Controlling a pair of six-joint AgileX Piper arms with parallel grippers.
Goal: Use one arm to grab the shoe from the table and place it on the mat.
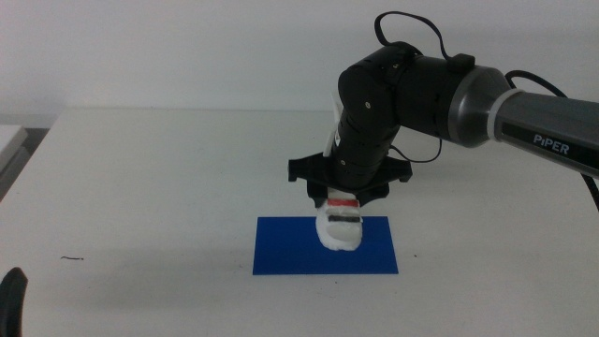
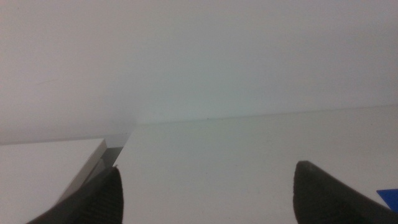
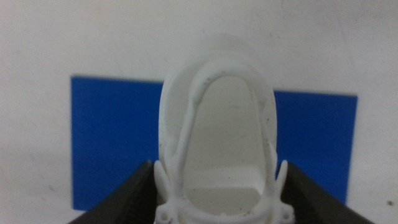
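I will let go of the white shoe with my right gripper around the middle of the blue mat (image 1: 318, 235) (image 3: 200, 129), along the long side of the mat.
My right arm (image 1: 440, 89) reaches in from the right. Its gripper (image 1: 343, 198) is shut on the white shoe (image 1: 340, 225), whose red and black straps show. The shoe hangs toe-down over the blue mat (image 1: 281, 253), near the mat's middle; I cannot tell whether the toe touches it. In the right wrist view the jaws clamp the sides of the shoe (image 3: 217, 130) around its middle, with the mat (image 3: 112, 143) behind it. My left gripper (image 1: 11, 300) waits at the bottom left, open and empty (image 2: 208, 199). A corner of the mat (image 2: 389, 198) shows in the left wrist view.
The white table (image 1: 168, 187) stretches around the mat. A small dark speck (image 1: 73, 257) lies at the front left. A separate white surface (image 1: 9, 140) adjoins the table's left edge, with a gap (image 2: 111, 154) between them.
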